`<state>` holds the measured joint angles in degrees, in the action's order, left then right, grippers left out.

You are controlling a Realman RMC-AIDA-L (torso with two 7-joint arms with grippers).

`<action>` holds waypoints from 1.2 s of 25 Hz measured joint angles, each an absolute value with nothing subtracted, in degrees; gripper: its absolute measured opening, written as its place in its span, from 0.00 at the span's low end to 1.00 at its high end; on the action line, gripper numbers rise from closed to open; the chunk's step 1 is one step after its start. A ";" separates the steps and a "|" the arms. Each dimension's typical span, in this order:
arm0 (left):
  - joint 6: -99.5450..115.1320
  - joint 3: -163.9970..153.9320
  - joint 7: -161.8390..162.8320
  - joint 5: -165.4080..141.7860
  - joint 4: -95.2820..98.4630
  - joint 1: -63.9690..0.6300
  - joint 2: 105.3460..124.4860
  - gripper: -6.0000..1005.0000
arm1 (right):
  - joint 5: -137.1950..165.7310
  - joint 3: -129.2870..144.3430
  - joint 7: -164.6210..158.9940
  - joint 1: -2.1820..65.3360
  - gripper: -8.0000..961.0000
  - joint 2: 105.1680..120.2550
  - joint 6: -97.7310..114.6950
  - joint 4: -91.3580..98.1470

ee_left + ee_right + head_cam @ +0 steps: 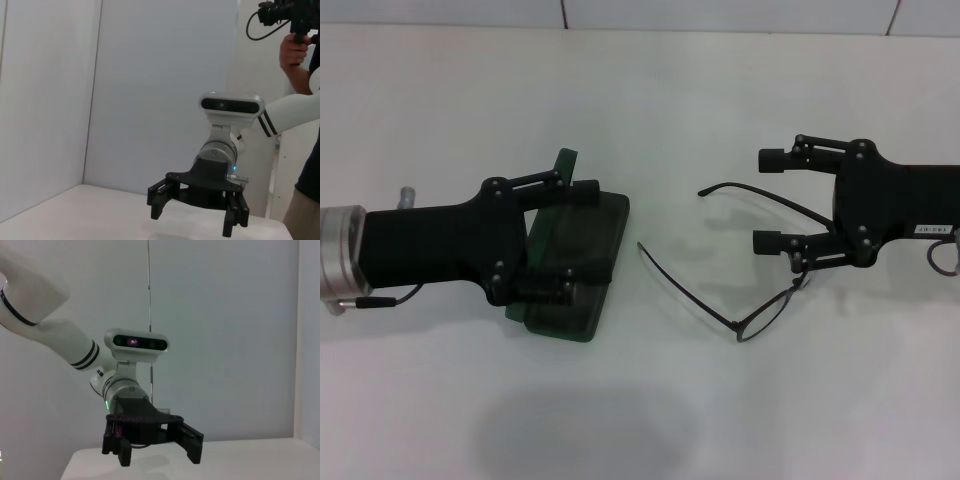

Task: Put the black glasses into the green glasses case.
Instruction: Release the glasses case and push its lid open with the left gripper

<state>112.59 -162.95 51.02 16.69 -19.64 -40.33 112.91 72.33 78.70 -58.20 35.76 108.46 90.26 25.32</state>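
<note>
My left gripper hovers above the green glasses case close beside the black glasses. It should back off, grip the standing lid point(565, 164) and turn the case clear.
The green glasses case point(582, 240) lies open on the white table, left of centre, its lid point(558, 170) standing up on the left side. My left gripper point(575, 238) is open, over the case, one finger at its far edge and one over its near part. The black glasses point(770, 308) lie unfolded on the table to the right of the case. My right gripper point(768, 200) is open over their right end, and the far temple arm point(760, 195) runs between its fingers. The left wrist view shows the right gripper point(197, 207); the right wrist view shows the left gripper point(150, 442).
The table's back edge meets a tiled wall point(720, 15) at the top of the head view. A person point(305, 150) holding a camera stands beyond the table in the left wrist view. White walls stand on both sides.
</note>
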 joint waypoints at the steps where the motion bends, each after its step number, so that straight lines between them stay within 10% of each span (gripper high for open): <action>1: 112.61 -162.95 50.97 16.68 -19.65 -40.34 112.90 0.88 | 72.37 78.70 -58.10 35.78 0.92 108.46 90.16 25.40; 23: 105.16 -163.01 82.53 19.74 -41.40 -47.38 114.03 0.85 | 73.92 78.16 -58.28 36.13 0.92 107.69 89.64 26.73; 30: 104.42 -163.04 87.13 10.89 -52.94 -51.63 119.24 0.84 | 73.93 76.88 -57.71 34.94 0.92 107.65 89.12 26.69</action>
